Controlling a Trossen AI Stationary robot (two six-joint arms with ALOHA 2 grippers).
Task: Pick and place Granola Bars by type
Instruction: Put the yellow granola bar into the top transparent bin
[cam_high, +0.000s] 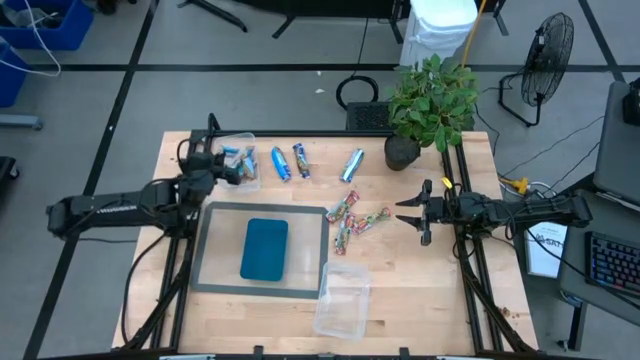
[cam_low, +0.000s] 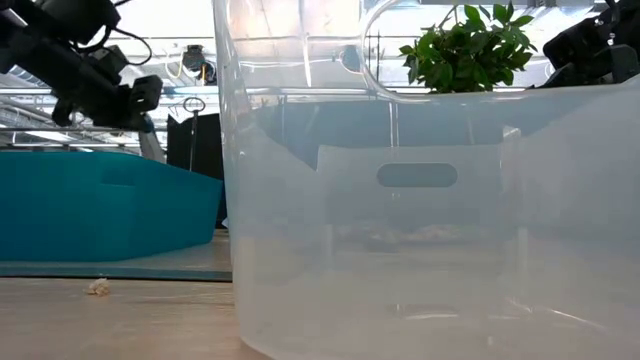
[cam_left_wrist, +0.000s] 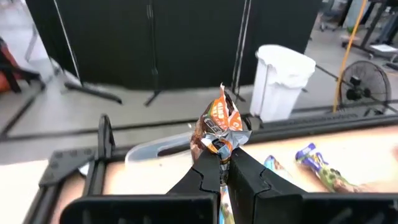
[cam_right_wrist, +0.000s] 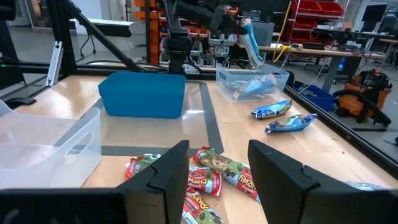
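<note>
The wrapped bar, now held above a clear tub, will be released by my left gripper on the blue bars in the clear tub (cam_high: 241, 169), toward the grey mat.
My left gripper (cam_high: 226, 168) is at the far left, above a clear tub (cam_high: 238, 152) that holds several blue bars, and is shut on one wrapped bar (cam_left_wrist: 219, 123). The bar looks orange-brown and silver in the left wrist view and light blue in the right wrist view (cam_right_wrist: 252, 43). Three blue bars (cam_high: 300, 160) lie on the table to the right of that tub. Several red-green bars (cam_high: 352, 220) lie mid-table. My right gripper (cam_high: 408, 215) is open, just right of them, and touches nothing; they lie past its fingers in the right wrist view (cam_right_wrist: 214, 174). My left gripper pinches one end of the bar (cam_left_wrist: 219, 148) between its two fingertips. The rest of the bar sticks out past the fingers. The right wrist view shows it hanging aslant below the gripper (cam_right_wrist: 254, 53), lifted clear above the tub (cam_right_wrist: 252, 84).
A teal tray (cam_high: 265, 250) sits on a grey mat (cam_high: 215, 250) near the middle. A second clear tub (cam_high: 343, 298), with nothing in it, stands near the front edge and fills the low view (cam_low: 420, 200). A potted plant (cam_high: 402, 150) stands at the far right.
</note>
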